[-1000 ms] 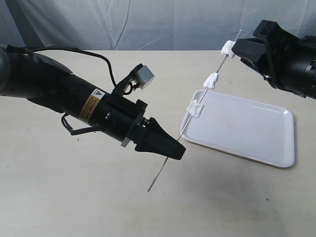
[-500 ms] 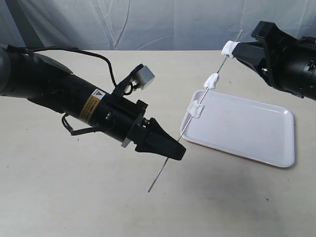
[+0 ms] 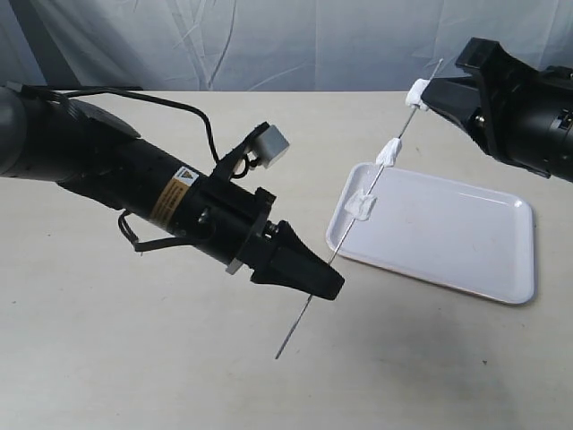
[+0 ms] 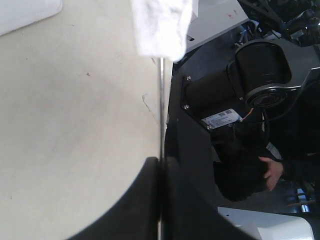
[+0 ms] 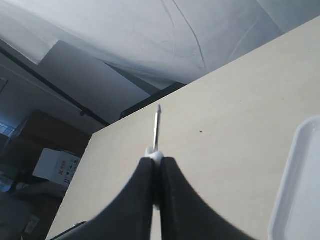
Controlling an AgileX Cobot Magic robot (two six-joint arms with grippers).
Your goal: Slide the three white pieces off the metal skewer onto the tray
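Note:
I need to release the top white piece on the middle of the white tray's flat bottom [image 3: 445,244] with my right gripper.
The thin metal skewer [image 3: 343,238] slants from low over the table up to the upper right. My left gripper [image 3: 327,285] is shut on its lower part, with a short length sticking out below. Three white pieces are threaded on it: the lowest [image 3: 363,204] over the tray's near-left corner, the middle one [image 3: 389,152], and the top one [image 3: 417,90]. My right gripper [image 3: 430,92] is shut on that top piece. The left wrist view shows the skewer [image 4: 161,110] between my gripper's [image 4: 161,165] fingers and a white piece [image 4: 161,25] further along. In the right wrist view, my right gripper [image 5: 156,162] pinches a white piece [image 5: 154,154], and the skewer tip [image 5: 157,127] sticks out beyond it.
The white tray [image 3: 448,237] lies on the beige table at the right and holds nothing. Its edge shows in the right wrist view [image 5: 295,190]. A grey cloth backdrop hangs behind the table. The left arm's black body stretches across the left half.
My left gripper has shifted slightly down and to the right, taking the skewer with it. The white pieces moved a little the same way. The right gripper has hardly moved.

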